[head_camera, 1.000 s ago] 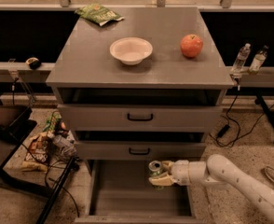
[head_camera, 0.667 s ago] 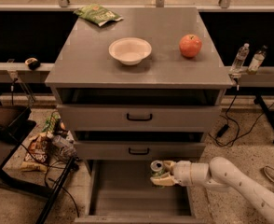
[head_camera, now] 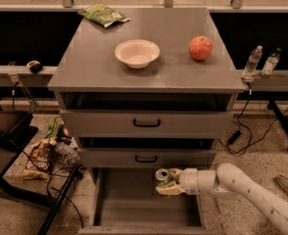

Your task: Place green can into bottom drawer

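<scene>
I need to use my gripper to set the green can down on the middle of the bottom drawer's grey bottom (head_camera: 148,205).
The green can (head_camera: 162,176), small with a silver top, is held upright in my gripper (head_camera: 167,182) just above the open bottom drawer (head_camera: 134,204). The drawer is pulled out below two shut upper drawers and shows a flat grey floor. My white arm (head_camera: 242,190) reaches in from the lower right. The gripper's pale fingers are closed around the can, near the drawer's back right part.
On the cabinet top are a white bowl (head_camera: 137,53), a red apple (head_camera: 201,48) and a green snack bag (head_camera: 104,15). Snack packets and cables (head_camera: 48,153) lie on the floor at the left. Two bottles (head_camera: 260,62) stand on a ledge at the right.
The gripper with the can stays over the open bottom drawer. The view has shifted a little.
</scene>
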You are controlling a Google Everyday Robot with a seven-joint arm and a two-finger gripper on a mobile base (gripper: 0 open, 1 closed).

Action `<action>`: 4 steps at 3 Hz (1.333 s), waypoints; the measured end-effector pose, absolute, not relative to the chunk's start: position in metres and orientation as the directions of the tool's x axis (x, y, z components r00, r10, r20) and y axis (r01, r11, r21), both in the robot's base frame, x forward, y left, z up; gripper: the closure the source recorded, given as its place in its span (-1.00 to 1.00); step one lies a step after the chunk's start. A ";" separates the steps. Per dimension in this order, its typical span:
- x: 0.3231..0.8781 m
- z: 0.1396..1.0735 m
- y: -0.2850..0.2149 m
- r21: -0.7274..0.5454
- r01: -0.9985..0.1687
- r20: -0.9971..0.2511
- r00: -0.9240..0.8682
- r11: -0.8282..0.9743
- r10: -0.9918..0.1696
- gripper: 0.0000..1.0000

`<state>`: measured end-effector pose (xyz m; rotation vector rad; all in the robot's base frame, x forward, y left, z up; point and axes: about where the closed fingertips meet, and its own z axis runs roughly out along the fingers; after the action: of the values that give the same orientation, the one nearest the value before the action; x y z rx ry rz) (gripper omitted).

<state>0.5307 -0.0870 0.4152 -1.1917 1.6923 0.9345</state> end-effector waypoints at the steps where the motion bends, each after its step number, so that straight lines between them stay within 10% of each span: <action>1: 0.529 0.373 -0.071 0.130 -0.962 -0.926 -0.204 0.239 -0.318 1.00; 4: 0.543 0.221 -0.043 0.016 -0.986 -0.952 -0.065 0.166 -0.298 1.00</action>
<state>0.5432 -0.0425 0.2214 -1.2834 1.5344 0.9554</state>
